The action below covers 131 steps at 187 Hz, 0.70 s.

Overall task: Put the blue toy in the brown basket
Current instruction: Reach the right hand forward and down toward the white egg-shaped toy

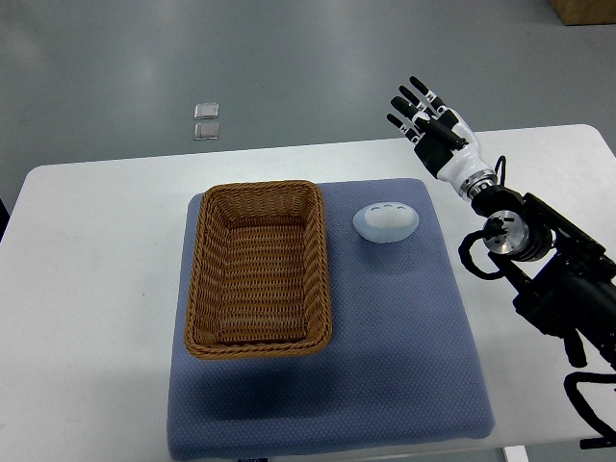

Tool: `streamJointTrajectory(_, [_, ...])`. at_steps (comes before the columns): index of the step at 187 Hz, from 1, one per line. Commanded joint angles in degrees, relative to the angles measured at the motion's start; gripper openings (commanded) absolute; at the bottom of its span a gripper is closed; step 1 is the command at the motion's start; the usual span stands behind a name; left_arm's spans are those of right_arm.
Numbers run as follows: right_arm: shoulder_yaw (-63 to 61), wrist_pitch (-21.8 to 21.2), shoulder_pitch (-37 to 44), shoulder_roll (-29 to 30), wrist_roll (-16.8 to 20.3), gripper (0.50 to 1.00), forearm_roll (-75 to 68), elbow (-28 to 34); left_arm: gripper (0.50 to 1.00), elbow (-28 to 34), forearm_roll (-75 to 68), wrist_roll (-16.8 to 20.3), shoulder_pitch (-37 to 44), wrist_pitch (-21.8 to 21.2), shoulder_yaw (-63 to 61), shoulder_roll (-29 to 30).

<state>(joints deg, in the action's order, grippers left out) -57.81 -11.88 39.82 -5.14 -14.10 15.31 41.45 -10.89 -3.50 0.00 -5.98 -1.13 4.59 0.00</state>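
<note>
My right gripper should move to the blue toy next and close on its end farther from the brown basket [402,218].
A pale blue rounded toy [386,222] lies on the blue mat [404,346], just right of the brown wicker basket [205,241]. The basket is rectangular and holds nothing. My right hand [421,114] hovers above the table's far edge, up and to the right of the toy, with its black-tipped fingers spread and nothing in them. Its arm [539,260] runs in from the right edge. The left arm does not show.
The mat lies on a white table [87,289]. Two small clear squares [206,121] lie on the grey floor beyond the table's far edge. A brown box corner [585,10] shows at the top right.
</note>
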Motion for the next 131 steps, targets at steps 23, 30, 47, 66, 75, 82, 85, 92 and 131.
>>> streamJointTrajectory(23, [9.47, 0.11, 5.26, -4.09, 1.09, 0.901, 7.72, 0.12, 1.0, -0.09, 0.07, 0.0, 0.0, -0.01, -0.02, 0.0])
streamJointTrajectory(30, [12.72, -0.51, 6.76, -5.15, 1.53, 0.901, 9.91, 0.29, 1.0, 0.0, 0.07, 0.0, -0.09, 0.07, 0.07, 0.0])
streamJointTrajectory(47, [21.51, -0.95, 10.98, -9.98, 2.76, 0.901, 16.24, 1.7, 1.0, 0.0, 0.07, 0.0, -0.44, -0.01, 0.07, 0.0])
streamJointTrajectory(66, [34.87, -2.44, 16.87, -14.64, 3.38, 0.901, 25.56, 4.78, 1.0, -0.18, -0.01, 0.0, -0.53, -0.01, 0.15, 0.0])
streamJointTrajectory(75, [41.01, -3.58, 20.46, -17.01, 3.73, 0.903, 29.24, 6.62, 1.0, -0.35, 0.07, 0.0, -0.52, 0.07, 0.24, 0.0])
streamJointTrajectory(82, [45.58, -4.11, 23.45, -18.85, 4.26, 0.901, 31.27, 8.46, 1.0, -0.36, -0.01, 0.0, -0.53, 0.07, 0.24, 0.0])
streamJointTrajectory(85, [46.65, -4.2, 24.16, -19.3, 4.52, 0.903, 31.62, 8.91, 1.0, -0.44, -0.01, 0.0, -0.53, 0.07, 0.24, 0.0])
streamJointTrajectory(92, [50.51, -4.81, 27.49, -20.61, 5.49, 0.903, 32.41, 10.57, 1.0, -0.36, -0.01, 0.0, -0.53, 0.07, 0.33, 0.0])
streamJointTrajectory(131, [67.92, -12.99, 43.5, -21.58, 14.81, 0.903, 32.5, 15.67, 1.0, 0.0, -0.01, 0.0, -0.44, 0.07, 0.24, 0.0])
